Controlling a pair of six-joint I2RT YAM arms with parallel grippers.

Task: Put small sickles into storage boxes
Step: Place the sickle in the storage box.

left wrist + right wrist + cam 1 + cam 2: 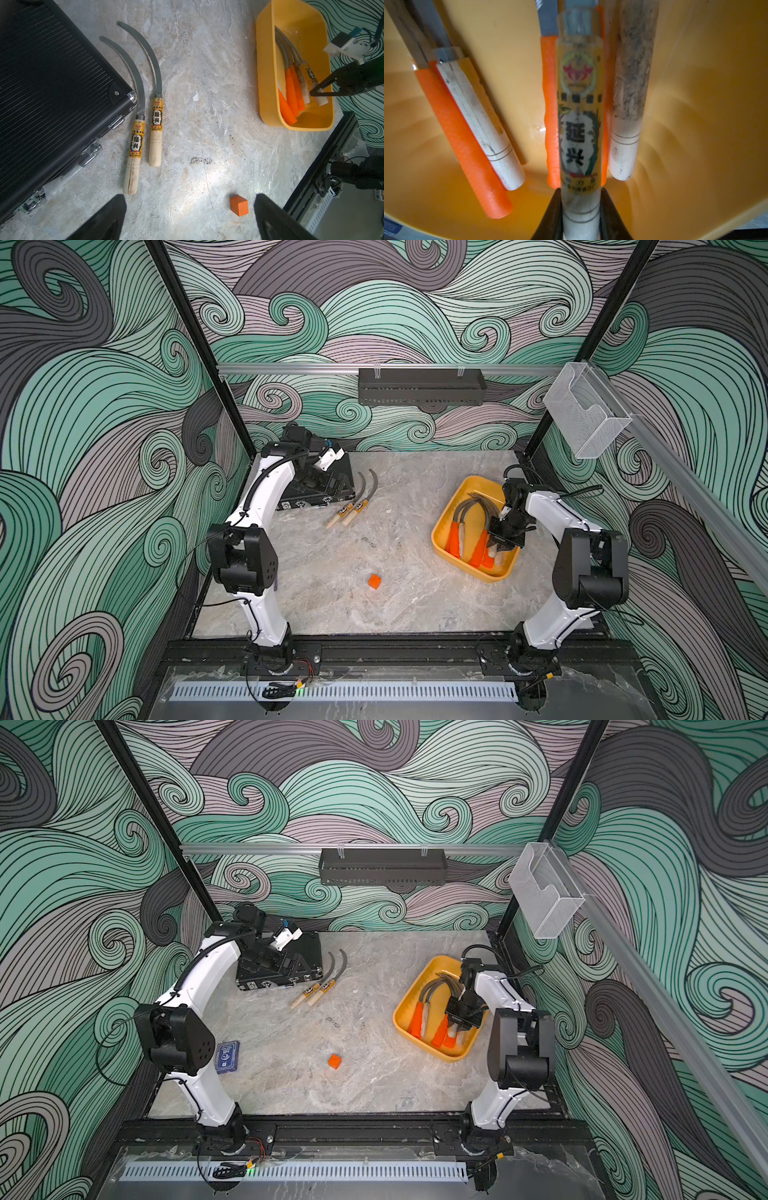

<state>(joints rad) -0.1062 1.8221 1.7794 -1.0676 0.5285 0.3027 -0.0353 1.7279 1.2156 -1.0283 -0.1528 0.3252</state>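
Next, my left gripper grabs the middle of the wooden handle (356, 510) (156, 129) of the small sickle that lies farther from the black case, at the spot where its label ends.
Two small sickles with pale labelled wooden handles (353, 510) (155, 128) lie side by side on the table beside the black case. The yellow storage box (451, 506) (409, 990) (266, 72) at the right holds several sickles, some with orange handles (455, 541) (463, 135). My right gripper (500, 549) (581, 207) is inside the box, shut on the end of a labelled wooden-handled sickle (579, 124) that lies over the others. Over the near edge of the black case hangs my left gripper (190, 199), open and empty, with the two table sickles ahead of it.
A black ribbed latched case (320, 489) (52, 83) sits at the back left. A small orange cube (374, 581) (239, 205) lies mid-table. A blue card box (227, 1056) rests near the left arm. A clear bin (586, 414) and a black shelf (422, 387) hang on the rails.
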